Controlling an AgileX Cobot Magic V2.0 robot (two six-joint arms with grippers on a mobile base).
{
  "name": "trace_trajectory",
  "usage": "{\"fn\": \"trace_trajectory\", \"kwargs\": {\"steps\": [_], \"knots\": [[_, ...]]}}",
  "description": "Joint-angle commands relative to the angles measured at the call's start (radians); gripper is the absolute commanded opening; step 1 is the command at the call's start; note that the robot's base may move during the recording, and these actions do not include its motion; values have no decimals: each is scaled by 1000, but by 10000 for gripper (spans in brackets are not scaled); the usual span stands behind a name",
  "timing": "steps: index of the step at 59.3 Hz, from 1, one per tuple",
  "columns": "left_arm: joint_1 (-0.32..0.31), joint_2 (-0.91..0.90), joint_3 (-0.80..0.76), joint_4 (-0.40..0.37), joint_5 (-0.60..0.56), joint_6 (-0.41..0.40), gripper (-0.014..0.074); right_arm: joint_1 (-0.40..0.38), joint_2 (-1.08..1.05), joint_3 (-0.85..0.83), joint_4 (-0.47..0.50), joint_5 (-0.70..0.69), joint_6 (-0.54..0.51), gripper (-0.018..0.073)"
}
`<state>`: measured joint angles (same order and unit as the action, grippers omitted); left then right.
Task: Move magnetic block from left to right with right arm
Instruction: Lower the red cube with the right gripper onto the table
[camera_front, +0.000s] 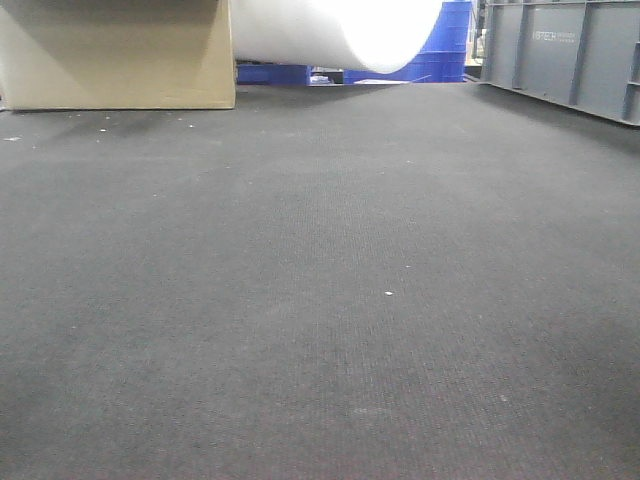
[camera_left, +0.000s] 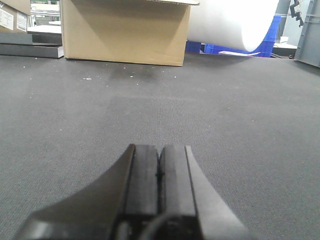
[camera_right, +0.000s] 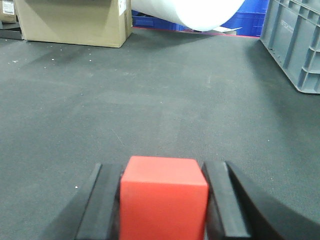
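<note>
My right gripper has the magnetic block. Next, I set it down on the dark mat (camera_front: 359, 258) (camera_right: 70, 173) just beyond the small white speck.
In the right wrist view the magnetic block (camera_right: 164, 200), a plain red cube, sits between the two black pads of my right gripper (camera_right: 162, 166). Both pads lie against its sides, so the gripper is shut on it. The block's lower part is cut off by the frame edge, and I cannot tell whether it rests on the dark mat (camera_right: 165, 100). The left wrist view shows my left gripper (camera_left: 160, 148) low over the mat, its pads pressed together with nothing between them. Neither gripper nor the block appears in the front view.
A cardboard box (camera_front: 115, 55) stands at the far left. A big white roll (camera_front: 340, 30) lies behind it, with blue crates (camera_front: 445, 45) further back. A grey plastic crate (camera_right: 295, 40) borders the far right of the dark mat (camera_front: 320, 300).
</note>
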<state>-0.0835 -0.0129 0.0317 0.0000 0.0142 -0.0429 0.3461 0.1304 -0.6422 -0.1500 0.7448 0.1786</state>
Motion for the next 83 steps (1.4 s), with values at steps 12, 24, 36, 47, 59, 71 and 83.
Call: {"fn": "trace_trajectory", "kwargs": {"steps": [12, 24, 36, 47, 59, 71, 83], "knots": [[2, -10, 10, 0, -90, -4, -116, 0, 22, -26, -1, -86, -10, 214], [2, -10, 10, 0, -90, -4, -116, 0, 130, -98, 1, -90, -14, 214], [2, -10, 10, 0, -90, -4, -116, 5, 423, -282, 150, -61, -190, 214], [2, -10, 10, 0, -90, -4, -116, 85, 699, -433, 264, -9, -257, 214], [2, -10, 10, 0, -90, -4, -116, 173, 973, -561, 262, 43, -273, 214], [2, -10, 10, 0, -90, -4, -116, 236, 1239, -668, 261, 65, -268, 214], [2, -10, 10, 0, -90, -4, -116, 250, 1456, -751, 260, 66, -132, 214]]}}
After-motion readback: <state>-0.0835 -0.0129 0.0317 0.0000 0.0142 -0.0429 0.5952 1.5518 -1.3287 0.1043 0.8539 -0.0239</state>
